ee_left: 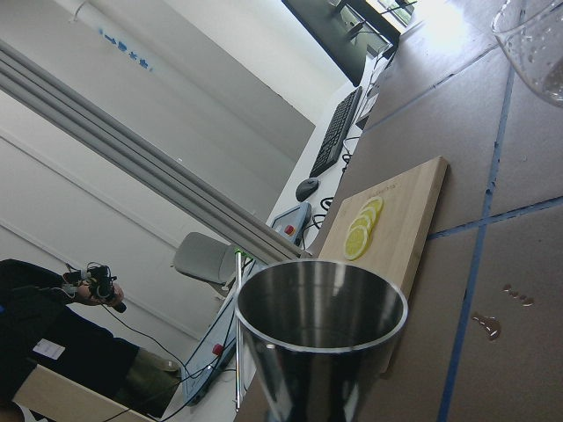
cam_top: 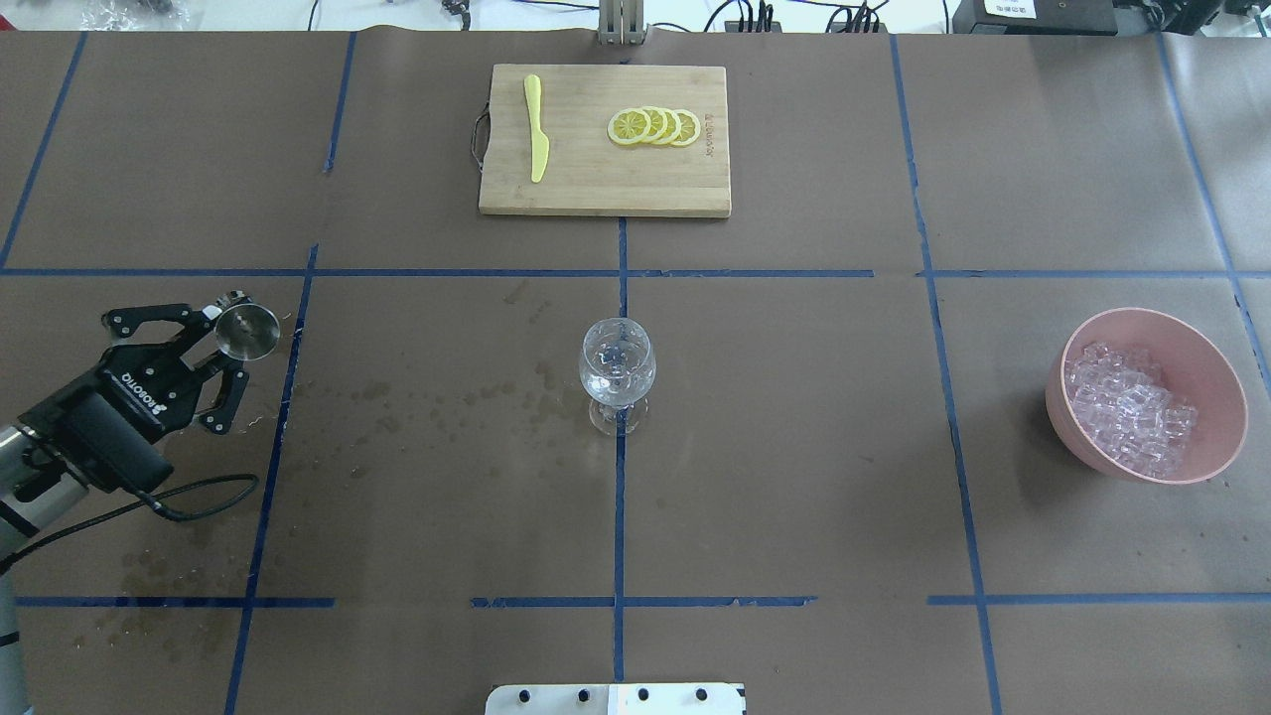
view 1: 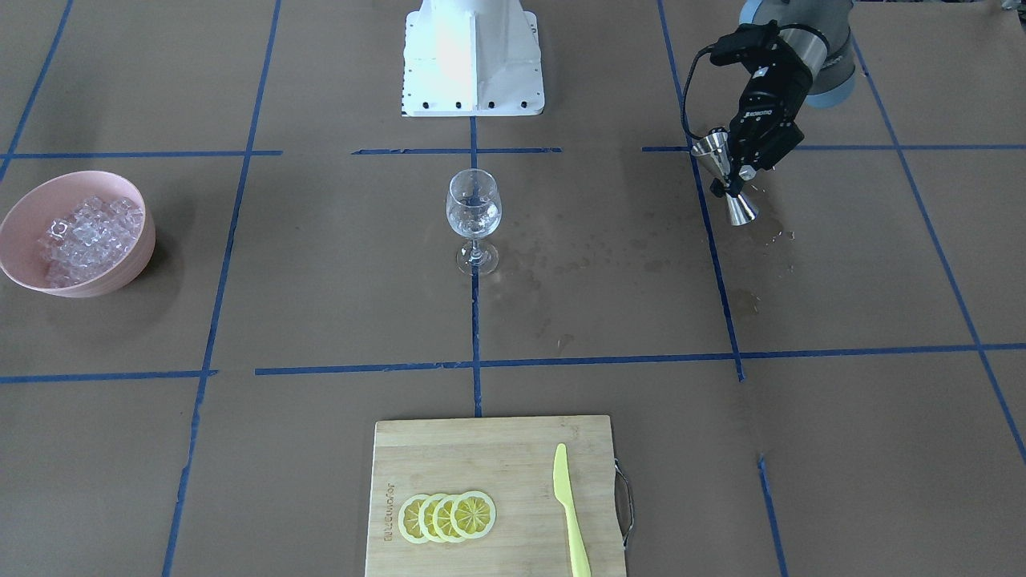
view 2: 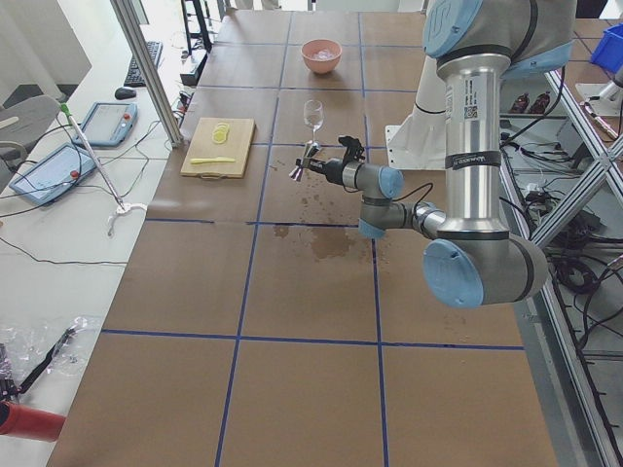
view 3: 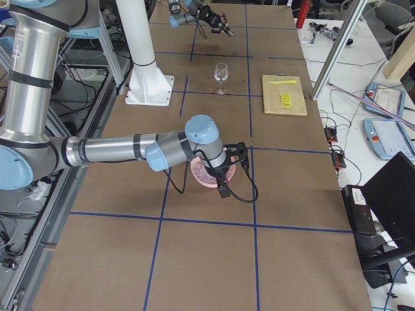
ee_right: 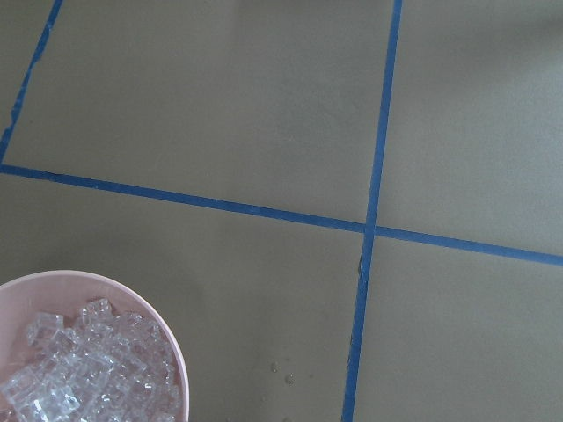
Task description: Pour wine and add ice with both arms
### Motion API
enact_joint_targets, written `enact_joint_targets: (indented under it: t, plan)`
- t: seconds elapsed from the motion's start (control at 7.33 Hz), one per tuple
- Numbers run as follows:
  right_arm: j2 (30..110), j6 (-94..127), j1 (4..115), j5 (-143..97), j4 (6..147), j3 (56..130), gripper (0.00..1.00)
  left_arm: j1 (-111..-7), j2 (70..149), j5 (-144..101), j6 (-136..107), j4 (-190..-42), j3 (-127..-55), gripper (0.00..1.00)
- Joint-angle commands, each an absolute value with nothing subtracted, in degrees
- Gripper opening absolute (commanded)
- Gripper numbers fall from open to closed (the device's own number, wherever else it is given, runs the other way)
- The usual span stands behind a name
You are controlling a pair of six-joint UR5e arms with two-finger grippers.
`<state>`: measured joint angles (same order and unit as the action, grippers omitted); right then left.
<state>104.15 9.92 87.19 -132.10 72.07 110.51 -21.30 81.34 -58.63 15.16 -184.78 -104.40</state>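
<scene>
The robot's left gripper will set the steel jigger down upright on the paper (view 1: 725,229) next to the long blue tape line.
My left gripper (view 1: 736,178) is shut on a steel jigger (view 1: 725,172) at its waist and holds it tilted high above the paper, far to the wine glass's side; it also shows in the overhead view (cam_top: 230,338). The jigger's mouth (ee_left: 321,303) looks empty. The wine glass (view 1: 474,216) stands upright mid-table with a little clear liquid and droplets inside. The ice (view 1: 84,236) fills a pink bowl (view 1: 120,268). My right gripper (view 3: 230,170) hovers by that bowl; it is open. The right wrist view shows the ice (ee_right: 79,378) at its lower left.
A wooden cutting board (view 1: 481,449) at the table's operator edge carries lemon slices (view 1: 447,515) and a yellow knife (view 1: 571,513). The white pedestal (view 1: 473,56) stands behind the glass. Wet spots (cam_top: 447,397) mark the paper between jigger and glass.
</scene>
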Motion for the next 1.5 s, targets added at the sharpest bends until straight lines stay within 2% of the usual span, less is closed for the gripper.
enact_joint_targets:
  t: [0.0,0.55,0.95,1.36]
  plan:
    - [104.2,9.9,87.2,-132.1,72.1,110.6,1.00,-23.1,76.0,-64.5,1.6,-187.5,-104.1,0.00]
    - [104.1,9.9,87.2,-132.1,72.0,110.8,1.00,-22.8,75.1,-63.5,-36.0,-188.0,-98.4,0.00]
    - [104.2,9.9,87.2,-132.1,72.1,111.1,1.00,-19.8,75.8,-53.4,-44.5,-189.6,-92.3,0.00]
    - [104.2,9.9,87.2,-132.1,72.0,111.2,1.00,-11.0,76.9,-42.6,-45.1,-190.0,-91.1,0.00]
